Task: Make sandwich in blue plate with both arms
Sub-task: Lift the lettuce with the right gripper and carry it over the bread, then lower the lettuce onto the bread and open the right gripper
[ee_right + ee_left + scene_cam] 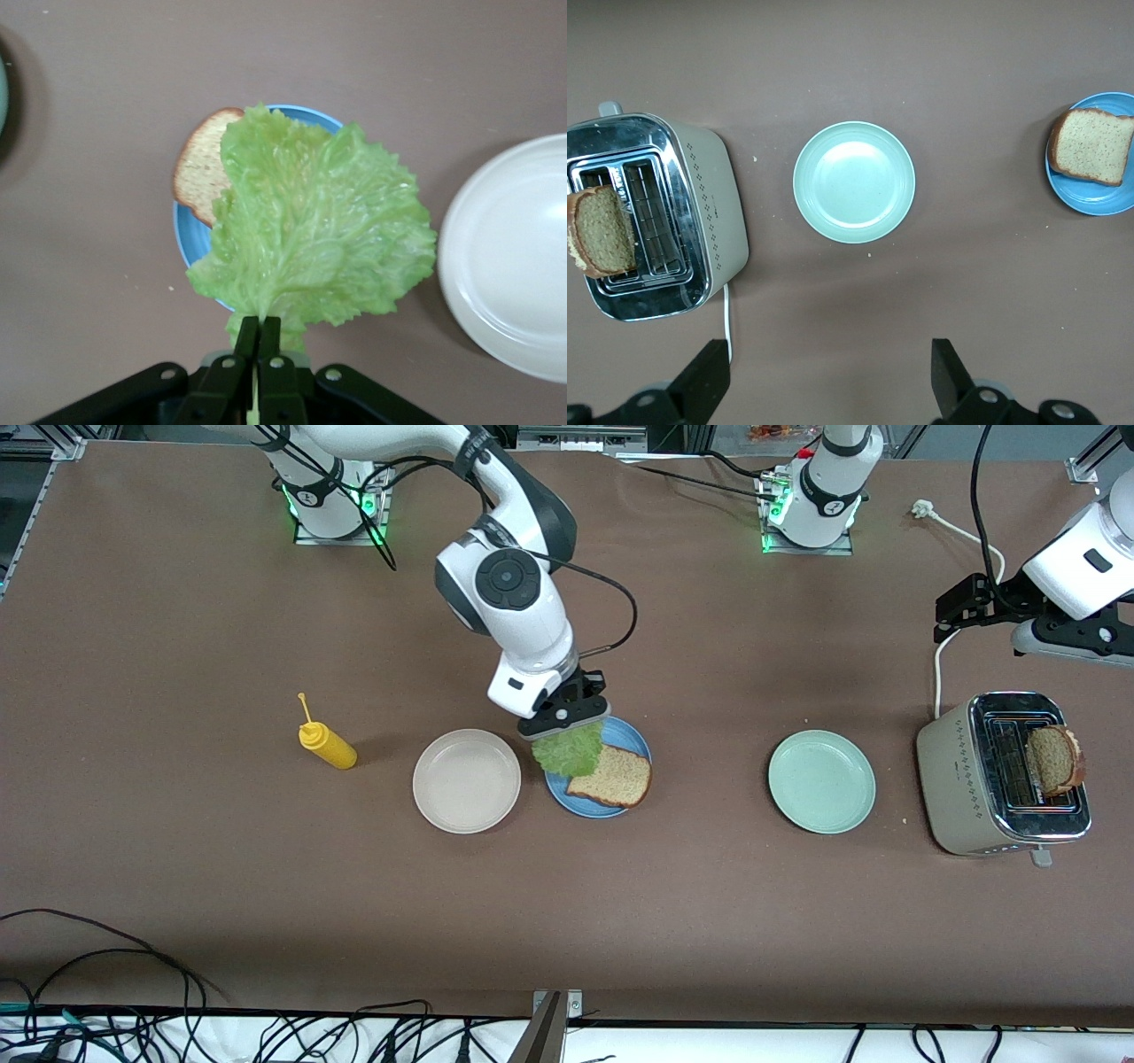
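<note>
My right gripper has the lettuce leaf, now held over the blue plate. It will release it on top of the bread slice (606, 787) (252, 172) that lies on the blue plate.
The blue plate (631, 740) sits mid-table with one brown bread slice (611, 779) on its edge nearer the front camera. My right gripper (567, 722) is shut on the stem of a ruffled green lettuce leaf (570, 749) and holds it over the blue plate; in the right wrist view the leaf (314, 237) covers most of the plate (190, 241) and slice (201, 167). A second bread slice (1054, 759) stands in the toaster (952, 779). My left gripper (830, 376) is open and empty, in the air beside the toaster at the left arm's end.
A beige plate (467, 780) lies beside the blue plate toward the right arm's end. A yellow squeeze bottle (326, 744) lies farther that way. A mint-green plate (821, 781) sits between the blue plate and the toaster. The toaster's white cord (937, 669) runs toward the bases.
</note>
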You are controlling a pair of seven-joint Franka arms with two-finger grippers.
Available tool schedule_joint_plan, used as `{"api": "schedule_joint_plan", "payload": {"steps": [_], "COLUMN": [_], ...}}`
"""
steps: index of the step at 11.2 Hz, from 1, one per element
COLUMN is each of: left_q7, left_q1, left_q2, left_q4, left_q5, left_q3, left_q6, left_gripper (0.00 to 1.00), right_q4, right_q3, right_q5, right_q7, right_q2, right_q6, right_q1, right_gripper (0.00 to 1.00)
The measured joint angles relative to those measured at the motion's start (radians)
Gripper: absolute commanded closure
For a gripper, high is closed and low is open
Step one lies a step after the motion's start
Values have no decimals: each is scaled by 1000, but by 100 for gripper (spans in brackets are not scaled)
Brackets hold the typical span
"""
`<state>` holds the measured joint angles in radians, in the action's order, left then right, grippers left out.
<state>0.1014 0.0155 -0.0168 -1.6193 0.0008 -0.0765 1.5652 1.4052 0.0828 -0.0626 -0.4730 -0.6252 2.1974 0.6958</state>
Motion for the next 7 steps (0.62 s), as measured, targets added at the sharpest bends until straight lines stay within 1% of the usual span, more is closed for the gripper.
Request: {"api": "schedule_joint_plan", "payload": {"steps": [7], "left_q7": [0], "left_q1": [0], "left_q2": [0], "left_q4": [0], "left_q5": [0], "left_q3": [0], "left_q6": [0], "left_gripper": [0], "right_q4": [-3], "right_q3": [0], "right_q5": [0], "right_q7": [0], "right_q2": [-158], "right_q6": [363], "right_q1": [50], "right_gripper": [100]}}
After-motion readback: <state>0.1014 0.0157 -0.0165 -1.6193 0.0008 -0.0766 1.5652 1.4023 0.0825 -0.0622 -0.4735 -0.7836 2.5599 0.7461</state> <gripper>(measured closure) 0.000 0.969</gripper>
